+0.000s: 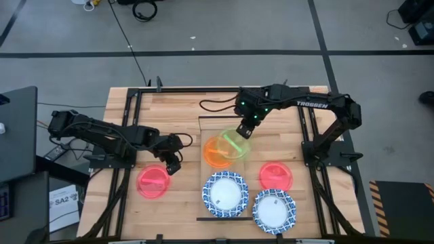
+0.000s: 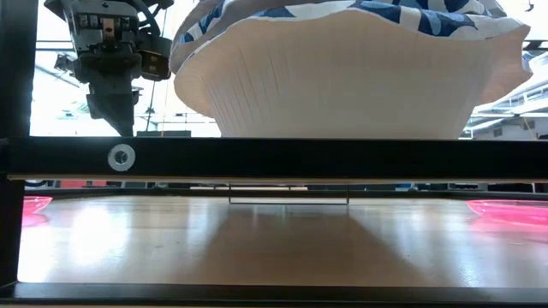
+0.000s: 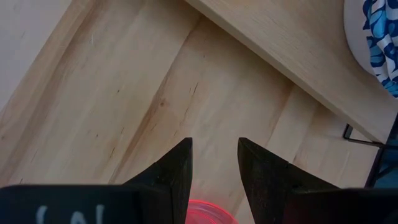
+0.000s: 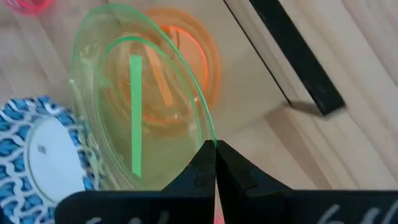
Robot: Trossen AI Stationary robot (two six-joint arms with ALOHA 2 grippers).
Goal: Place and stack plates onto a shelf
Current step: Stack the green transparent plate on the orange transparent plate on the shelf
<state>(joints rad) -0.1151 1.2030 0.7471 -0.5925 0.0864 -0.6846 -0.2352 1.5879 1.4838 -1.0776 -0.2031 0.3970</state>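
Note:
The robot's right hand needs to release the yellow-green plate squarely on top of the orange plate [image 1: 218,151] [image 4: 161,71] on the shelf.
My right gripper [image 1: 243,131] [image 4: 215,149] is shut on the yellow-green plate [image 1: 232,144], which tilts over the orange plate [image 1: 214,156] on the shelf [image 1: 207,129]. Nearer on the shelf stands a white plate with a blue rim [image 1: 225,193] [image 2: 342,68]. A second one [image 1: 274,210] lies to its right, and a red-pink plate [image 1: 276,175] behind that. My left gripper [image 1: 173,163] [image 3: 214,155] hovers open over the table beside the shelf. The other red-pink plate [image 1: 154,181] lies just below its fingertips, its rim [image 3: 208,213] showing between them. My right gripper pinches the yellow-green plate's rim [image 4: 208,134] between its two shut fingers, at the plate's far right side. The fingers slant down from the table's far right. The plate is steeply tilted, its held side up and its low side over the orange plate [image 4: 186,56].
The shelf's black rail [image 4: 292,56] runs across its far end, close to the right gripper. Another rail [image 2: 274,158] closes its near end. Black frame bars [image 1: 125,135] run along the table's left and right sides. Bare wood lies at the far left of the tabletop [image 1: 169,108].

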